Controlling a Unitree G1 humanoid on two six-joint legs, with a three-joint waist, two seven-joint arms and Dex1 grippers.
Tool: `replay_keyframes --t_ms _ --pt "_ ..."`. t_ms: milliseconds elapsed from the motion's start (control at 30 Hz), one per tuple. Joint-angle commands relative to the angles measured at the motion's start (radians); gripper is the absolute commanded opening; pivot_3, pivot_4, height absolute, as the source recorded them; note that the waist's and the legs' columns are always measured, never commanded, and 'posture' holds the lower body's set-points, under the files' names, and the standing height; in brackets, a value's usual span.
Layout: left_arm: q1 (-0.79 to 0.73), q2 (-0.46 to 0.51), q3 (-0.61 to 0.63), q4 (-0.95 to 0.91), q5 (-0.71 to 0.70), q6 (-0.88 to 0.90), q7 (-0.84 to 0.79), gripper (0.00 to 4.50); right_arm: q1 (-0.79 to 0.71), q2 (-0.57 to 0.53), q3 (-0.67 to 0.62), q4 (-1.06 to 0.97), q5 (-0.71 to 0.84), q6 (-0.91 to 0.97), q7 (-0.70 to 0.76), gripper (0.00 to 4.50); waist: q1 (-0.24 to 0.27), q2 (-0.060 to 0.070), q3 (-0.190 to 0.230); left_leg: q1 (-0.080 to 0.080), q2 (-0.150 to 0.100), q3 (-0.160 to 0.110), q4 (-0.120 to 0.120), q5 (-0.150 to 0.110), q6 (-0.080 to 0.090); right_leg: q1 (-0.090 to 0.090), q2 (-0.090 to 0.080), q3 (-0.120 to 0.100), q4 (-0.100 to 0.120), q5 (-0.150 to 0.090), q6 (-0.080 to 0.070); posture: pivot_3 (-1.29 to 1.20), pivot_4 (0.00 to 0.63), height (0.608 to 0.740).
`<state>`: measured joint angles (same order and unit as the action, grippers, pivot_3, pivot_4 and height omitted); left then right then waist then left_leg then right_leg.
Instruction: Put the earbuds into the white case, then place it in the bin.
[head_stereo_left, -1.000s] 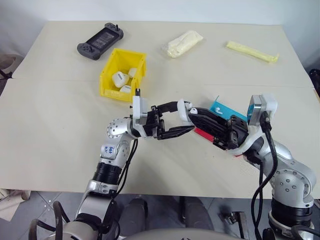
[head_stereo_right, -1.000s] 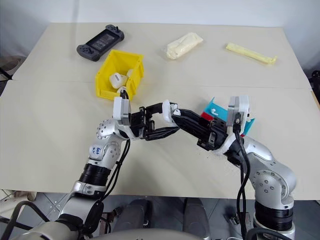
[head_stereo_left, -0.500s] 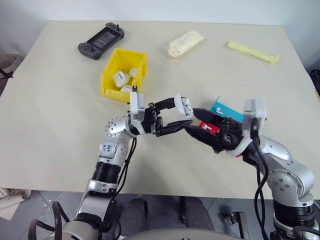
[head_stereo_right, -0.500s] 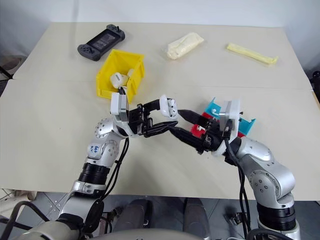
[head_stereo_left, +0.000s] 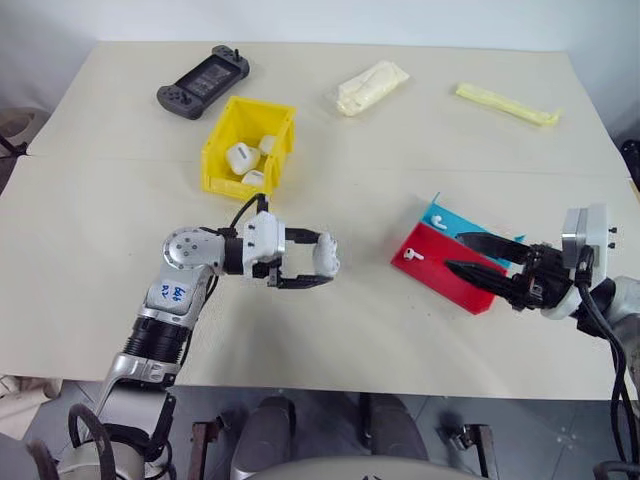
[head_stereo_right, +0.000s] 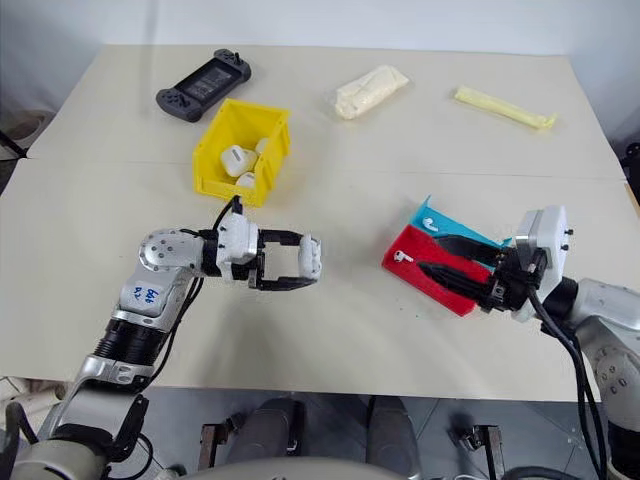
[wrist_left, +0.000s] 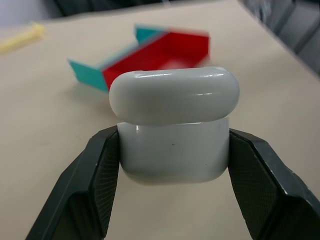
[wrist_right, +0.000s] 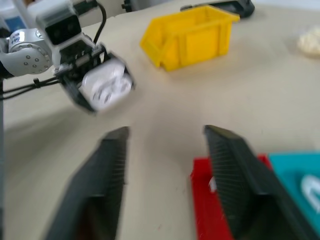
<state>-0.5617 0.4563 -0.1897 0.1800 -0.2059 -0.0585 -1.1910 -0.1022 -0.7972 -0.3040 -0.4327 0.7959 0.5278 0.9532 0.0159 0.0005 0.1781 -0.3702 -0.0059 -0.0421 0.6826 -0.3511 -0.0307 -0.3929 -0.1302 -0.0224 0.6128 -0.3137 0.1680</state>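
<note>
I will use my left gripper to let go of the white case in the far end of the yellow bin (head_stereo_left: 250, 130), behind the small white cases.
My left gripper (head_stereo_left: 312, 262) is shut on the white case (head_stereo_left: 325, 258) and holds it just above the table's middle, pointing right. The left wrist view has the case (wrist_left: 172, 125) pinched by its sides between both fingers. My right gripper (head_stereo_left: 455, 252) is open with nothing in it, over the near edge of a red and blue tray (head_stereo_left: 455, 285). One earbud (head_stereo_left: 414, 254) lies on the tray's red part and another earbud (head_stereo_left: 441, 222) on its blue part. The yellow bin (head_stereo_left: 282, 140) stands behind the left gripper and holds several small white cases.
A dark game controller (head_stereo_left: 201, 82) lies at the far left of the table. A cream plastic bag (head_stereo_left: 368, 87) and a pale yellow strip (head_stereo_left: 505, 103) lie along the far side. The right arm reaches in from the table's right edge.
The grippers were together at the case and have parted. The left one carried the case left and lower. The right one drew back to the right, over the tray.
</note>
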Motion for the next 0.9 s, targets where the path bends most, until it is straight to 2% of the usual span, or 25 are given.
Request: replay_keyframes --t_ms 33,100,133,300,500,667,900 --pt "-0.045 -0.028 -0.026 -0.033 0.014 0.025 0.024 2.82 -0.068 0.007 0.109 -0.080 0.023 0.031 0.022 0.91 0.003 0.000 0.000 0.000 0.000 0.000 0.000 0.000 0.000 0.000 0.000 0.000 0.000 0.000 0.000 0.00 0.150 0.740" --pt "-0.055 -0.043 -0.042 -0.044 0.022 0.040 0.035 2.82 -0.125 0.023 0.175 -0.093 0.015 0.044 0.016 0.20 0.005 0.000 0.000 -0.001 0.000 -0.001 0.000 0.000 0.000 0.000 0.000 0.000 0.000 0.000 0.000 0.00 0.150 0.740" --pt "-0.059 -0.053 -0.049 -0.049 0.021 0.044 0.036 2.82 -0.159 0.033 0.215 -0.092 -0.009 0.042 0.013 0.01 0.005 0.000 0.000 -0.001 0.000 -0.001 0.000 0.000 0.000 0.000 0.000 0.000 -0.001 0.000 0.000 0.00 0.150 0.740" --pt "-0.068 -0.076 -0.072 -0.049 0.035 0.045 0.051 2.82 -0.267 0.076 0.347 -0.040 -0.111 0.051 -0.024 0.01 0.006 0.000 0.000 -0.001 -0.001 -0.001 0.001 0.000 0.000 0.000 -0.001 -0.001 -0.001 0.000 0.000 0.00 0.150 0.740" --pt "-0.069 -0.094 -0.081 -0.047 0.042 0.023 0.053 2.82 -0.319 0.089 0.430 0.025 -0.210 0.079 -0.044 0.01 0.006 0.000 0.000 -0.001 -0.001 -0.001 0.001 0.000 0.000 0.000 -0.001 -0.001 -0.001 0.000 0.000 0.00 0.150 0.740" --pt "-0.057 -0.095 -0.058 -0.054 0.018 -0.008 0.046 2.82 -0.245 0.039 0.381 0.063 -0.251 0.070 -0.032 0.01 0.009 0.000 0.000 -0.002 -0.001 -0.001 0.001 0.000 0.000 0.000 -0.001 -0.001 -0.001 0.000 0.000 0.00 0.150 0.740" --pt "0.003 -0.102 0.029 -0.120 -0.126 0.060 0.040 2.82 -0.062 0.010 0.224 0.018 -0.216 0.025 -0.027 0.01 0.007 0.000 0.000 -0.001 0.000 -0.001 0.001 0.000 0.000 0.000 -0.001 -0.001 0.000 0.000 0.000 0.00 0.150 0.740"
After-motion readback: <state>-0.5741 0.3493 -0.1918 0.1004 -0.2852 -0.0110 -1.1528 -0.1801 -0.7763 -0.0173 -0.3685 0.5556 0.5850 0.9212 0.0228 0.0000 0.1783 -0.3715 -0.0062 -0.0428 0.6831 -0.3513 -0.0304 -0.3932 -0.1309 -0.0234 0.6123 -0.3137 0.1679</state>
